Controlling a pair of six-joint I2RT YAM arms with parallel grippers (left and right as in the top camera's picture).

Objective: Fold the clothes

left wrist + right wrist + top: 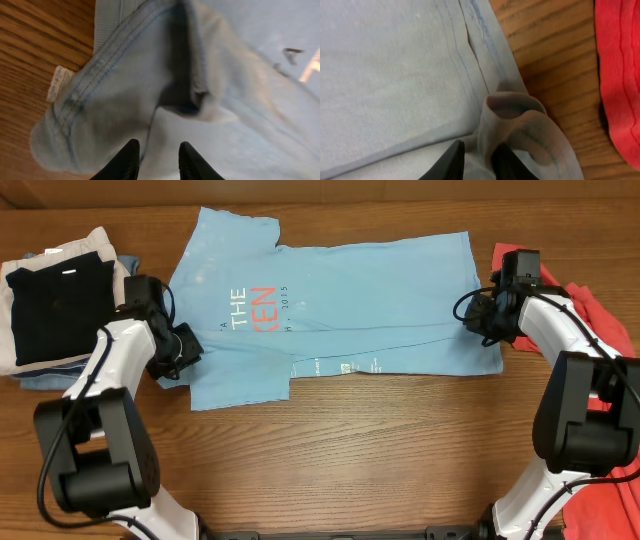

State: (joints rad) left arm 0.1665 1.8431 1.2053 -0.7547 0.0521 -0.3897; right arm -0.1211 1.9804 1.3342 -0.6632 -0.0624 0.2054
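The T-shirt's sleeve sticks out past the T-shirt's front edge, so I should take the T-shirt's raised fold (pixel 202 92) with my left gripper and pull it toward the far side.
The light sky-blue T-shirt (pixel 340 310) lies spread on the wooden table, with "THE", red letters and "2015" printed near its left end. My left gripper (pixel 183 348) is at the shirt's left edge. In the left wrist view the gripper (pixel 159 152) is open at a raised fold of the shirt's stitched collar (pixel 125 85). My right gripper (pixel 478 315) is at the shirt's right hem. In the right wrist view the gripper (pixel 480 146) is part open around a lifted loop of that hem (pixel 515 110). Loose coral-red garments (pixel 600 320) lie just right of it, also in the right wrist view (pixel 620 75).
A stack of folded pieces, black (pixel 60 315) on top of beige and denim-blue, stands at the far left beside my left arm. More coral-red cloth (pixel 605 500) lies at the front right corner. Bare wood (pixel 350 450) runs along the front of the table.
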